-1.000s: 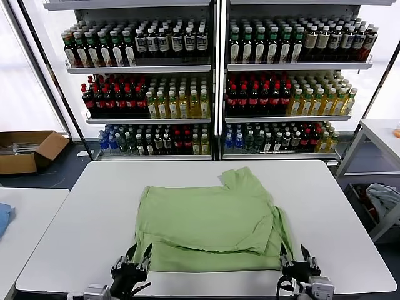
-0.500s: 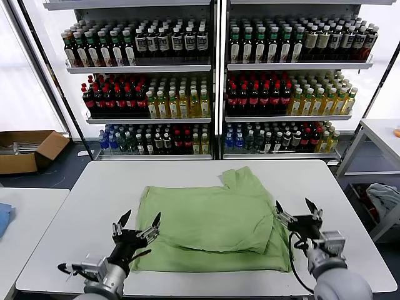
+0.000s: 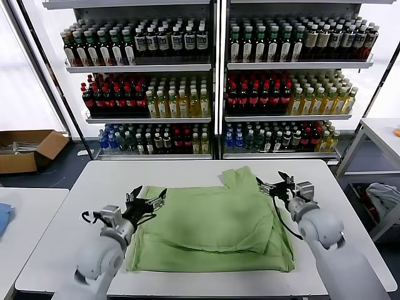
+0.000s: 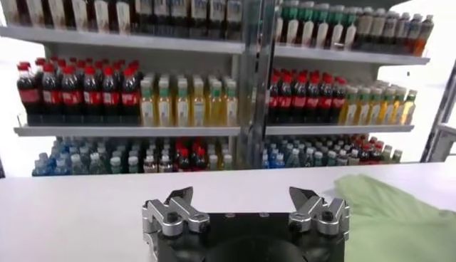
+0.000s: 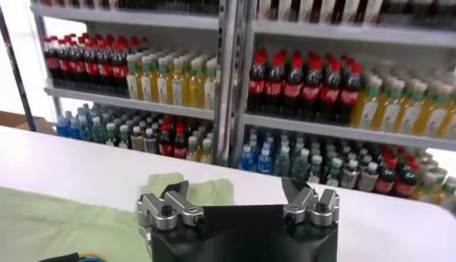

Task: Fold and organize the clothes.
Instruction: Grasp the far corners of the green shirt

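Observation:
Next, the robot's left gripper needs to close on the polo shirt's far corner (image 3: 149,189), at the other end of the polo shirt's far edge from the sticking-out sleeve.
A light green polo shirt (image 3: 212,225) lies partly folded on the white table (image 3: 187,172), one sleeve sticking out toward the shelves. My left gripper (image 3: 147,199) is open and empty, just above the shirt's far left corner. My right gripper (image 3: 273,185) is open and empty, beside the shirt's far right edge near the sleeve. In the left wrist view the open gripper (image 4: 242,197) faces the shelves, with shirt fabric (image 4: 399,213) off to one side. In the right wrist view the open gripper (image 5: 235,191) sits over the sleeve (image 5: 192,189).
Shelves of bottles (image 3: 212,81) stand behind the table. A cardboard box (image 3: 28,150) sits on the floor at the left. A second table with a blue cloth (image 3: 4,219) is at the far left. A grey-white fabric heap (image 3: 382,199) lies at the right.
Both arms have moved from the table's near edge to the shirt's far corners, left at the far left, right at the far right. Both grippers stayed open. The shirt's near edge lies as before.

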Available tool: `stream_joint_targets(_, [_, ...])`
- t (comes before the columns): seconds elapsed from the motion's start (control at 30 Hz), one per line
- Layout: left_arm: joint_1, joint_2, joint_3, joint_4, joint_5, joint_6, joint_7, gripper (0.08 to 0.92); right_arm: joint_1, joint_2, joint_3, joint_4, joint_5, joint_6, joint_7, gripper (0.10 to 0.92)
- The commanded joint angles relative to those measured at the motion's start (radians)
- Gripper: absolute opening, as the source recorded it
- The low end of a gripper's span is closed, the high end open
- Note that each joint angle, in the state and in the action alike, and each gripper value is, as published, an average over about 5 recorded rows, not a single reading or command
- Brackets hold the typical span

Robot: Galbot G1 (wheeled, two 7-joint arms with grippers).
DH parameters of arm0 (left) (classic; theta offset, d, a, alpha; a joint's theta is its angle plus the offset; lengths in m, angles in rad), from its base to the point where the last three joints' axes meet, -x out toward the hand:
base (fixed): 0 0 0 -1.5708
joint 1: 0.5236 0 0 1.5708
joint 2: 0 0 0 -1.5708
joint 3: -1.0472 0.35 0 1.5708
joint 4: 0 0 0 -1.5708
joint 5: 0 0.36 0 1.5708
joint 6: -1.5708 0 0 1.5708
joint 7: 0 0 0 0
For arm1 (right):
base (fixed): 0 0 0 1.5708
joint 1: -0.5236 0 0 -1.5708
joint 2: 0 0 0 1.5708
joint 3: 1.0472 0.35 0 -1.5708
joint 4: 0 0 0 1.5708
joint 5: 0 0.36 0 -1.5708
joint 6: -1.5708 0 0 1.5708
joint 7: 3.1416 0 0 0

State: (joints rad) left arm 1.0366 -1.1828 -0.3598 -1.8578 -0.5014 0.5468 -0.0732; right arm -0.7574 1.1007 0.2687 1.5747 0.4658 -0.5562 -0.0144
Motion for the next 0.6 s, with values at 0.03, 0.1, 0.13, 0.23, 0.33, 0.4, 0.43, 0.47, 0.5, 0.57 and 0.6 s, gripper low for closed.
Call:
stream_joint_targets(0.03, [-0.274, 0.039, 0.077, 0.315, -0.086, 0.029, 0.0, 0.823, 0.298, 0.129, -0.106, -0.396, -0.002, 0.007, -0.017, 0.823])
stream_joint_targets(0.1, [-0.3, 0.036, 0.093, 0.35, -0.081, 0.029, -0.003, 0.823, 0.328, 0.163, -0.106, -0.453, -0.019, 0.015, -0.015, 0.823])
stream_joint_targets(0.13, [-0.31, 0.034, 0.098, 0.363, -0.08, 0.029, -0.004, 0.823, 0.34, 0.178, -0.105, -0.479, -0.029, 0.018, -0.015, 0.823])
stream_joint_targets(0.23, [-0.33, 0.027, 0.11, 0.395, -0.077, 0.029, -0.006, 0.823, 0.365, 0.216, -0.1, -0.547, -0.055, 0.027, -0.014, 0.823])
stream_joint_targets(0.33, [-0.334, 0.017, 0.113, 0.414, -0.07, 0.029, -0.008, 0.823, 0.373, 0.242, -0.092, -0.585, -0.078, 0.032, -0.017, 0.823])
stream_joint_targets(0.4, [-0.33, 0.01, 0.111, 0.42, -0.063, 0.029, -0.008, 0.823, 0.371, 0.254, -0.089, -0.596, -0.091, 0.033, -0.018, 0.823])
stream_joint_targets(0.43, [-0.326, 0.006, 0.11, 0.421, -0.06, 0.029, -0.007, 0.823, 0.369, 0.258, -0.087, -0.598, -0.096, 0.033, -0.018, 0.823])
stream_joint_targets(0.47, [-0.323, 0.004, 0.108, 0.421, -0.057, 0.029, -0.007, 0.823, 0.367, 0.262, -0.086, -0.601, -0.1, 0.033, -0.018, 0.823])
stream_joint_targets(0.5, [-0.318, 0.003, 0.108, 0.42, -0.056, 0.029, -0.007, 0.823, 0.366, 0.265, -0.085, -0.604, -0.104, 0.033, -0.017, 0.823])
stream_joint_targets(0.57, [-0.311, 0.002, 0.107, 0.417, -0.054, 0.029, -0.006, 0.823, 0.365, 0.27, -0.083, -0.609, -0.109, 0.033, -0.016, 0.823])
stream_joint_targets(0.6, [-0.308, 0.003, 0.107, 0.415, -0.054, 0.029, -0.006, 0.823, 0.365, 0.272, -0.083, -0.612, -0.111, 0.033, -0.016, 0.823])
